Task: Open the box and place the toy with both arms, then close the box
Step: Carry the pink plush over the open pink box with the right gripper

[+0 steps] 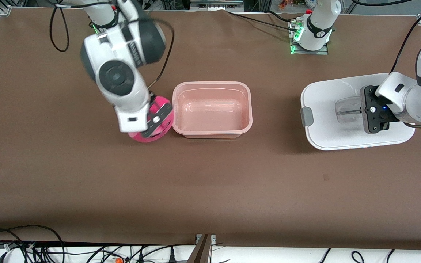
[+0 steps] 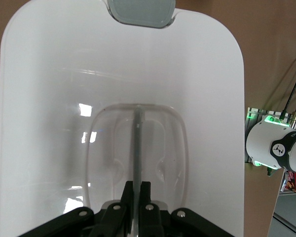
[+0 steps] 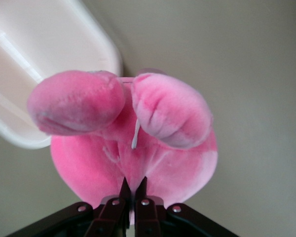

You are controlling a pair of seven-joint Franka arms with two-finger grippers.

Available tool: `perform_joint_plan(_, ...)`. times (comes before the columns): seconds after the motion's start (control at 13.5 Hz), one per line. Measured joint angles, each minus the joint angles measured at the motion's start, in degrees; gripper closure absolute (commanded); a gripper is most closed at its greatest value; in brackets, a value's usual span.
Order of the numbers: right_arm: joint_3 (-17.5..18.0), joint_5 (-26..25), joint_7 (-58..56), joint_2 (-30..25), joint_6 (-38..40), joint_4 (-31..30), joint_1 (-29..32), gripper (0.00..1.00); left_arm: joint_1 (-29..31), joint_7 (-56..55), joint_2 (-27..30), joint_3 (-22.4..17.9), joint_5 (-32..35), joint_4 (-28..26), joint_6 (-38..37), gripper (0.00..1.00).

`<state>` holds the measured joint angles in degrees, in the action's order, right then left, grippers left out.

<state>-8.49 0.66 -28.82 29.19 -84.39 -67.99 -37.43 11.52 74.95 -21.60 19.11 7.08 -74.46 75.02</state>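
Note:
Next, my right gripper puts the toy down on the bottom of the open box [image 1: 205, 114] [image 3: 35, 55], close to the box's far side.
The box [image 1: 212, 109], a pale pink tub, stands open and empty at the table's middle; its corner shows in the right wrist view [image 3: 49, 44]. The toy [image 1: 137, 137], a round bright pink plush, is beside the box toward the right arm's end. My right gripper [image 1: 155, 122] is shut on it, pinching the plush [image 3: 172, 113] between the fingertips [image 3: 133, 190]. The white lid [image 1: 327, 109] with a grey clip [image 1: 306, 117] is at the left arm's end. My left gripper [image 1: 360, 109] is shut on the lid's clear handle [image 2: 138, 148], as the left wrist view [image 2: 138, 190] shows.
The left arm's base [image 1: 311, 33] stands at the table's edge farther from the camera than the lid. Cables [image 1: 31, 244] run along the table's near edge, and one black cable [image 1: 59, 33] loops near the right arm. Bare brown table lies nearer the camera than the box.

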Motion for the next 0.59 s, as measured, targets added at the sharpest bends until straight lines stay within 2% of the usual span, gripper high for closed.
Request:
perform_joint_plan(0.3,0.46,-0.23,-11.44,-0.41,4.11,3.24,-3.91,1.00,-0.62,0.00,0.00,0.40,0.00,0.00,0.02,1.00)
perform_joint_plan(0.59,0.99,-2.82,-13.72,0.07,4.03,3.22,-10.07,1.00,-1.29,-0.01,0.00,0.43,0.00,0.00,0.02,1.00)
